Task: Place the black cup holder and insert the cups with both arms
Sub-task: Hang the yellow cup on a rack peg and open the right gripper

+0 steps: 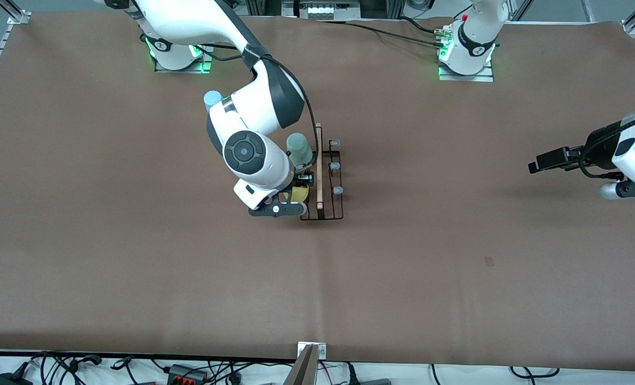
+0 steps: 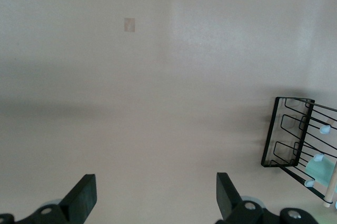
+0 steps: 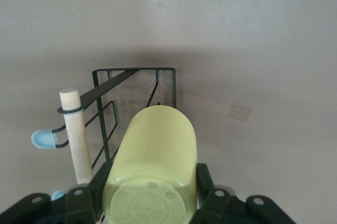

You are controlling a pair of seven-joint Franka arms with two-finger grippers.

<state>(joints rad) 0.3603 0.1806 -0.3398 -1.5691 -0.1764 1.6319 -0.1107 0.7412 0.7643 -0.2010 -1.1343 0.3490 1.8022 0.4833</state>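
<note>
Next, I let go of the yellow cup with my right gripper on the black cup holder's farther end [image 1: 303, 200] [image 3: 160, 139], next to the wooden rod.
The black cup holder [image 1: 332, 184] stands mid-table, its wooden rod [image 1: 319, 166] along the top. A pale green cup [image 1: 299, 149] sits on the holder's end farther from the front camera. My right gripper [image 1: 296, 200] is shut on a yellow cup [image 1: 300, 193], held tilted against the holder's nearer end, beside the rod [image 3: 76, 134]. The wrist view shows the yellow cup [image 3: 155, 161] base-on between the fingers [image 3: 208, 182]. A light blue cup [image 1: 213, 99] peeks out from under the right arm. My left gripper [image 1: 534, 166] waits open over bare table at the left arm's end.
Three grey-blue peg tips [image 1: 336, 166] stick out on the holder's side toward the left arm's end. A small square mark [image 1: 489, 261] lies on the brown table cover. Cables and plugs [image 1: 183, 371] run along the table edge nearest the front camera.
</note>
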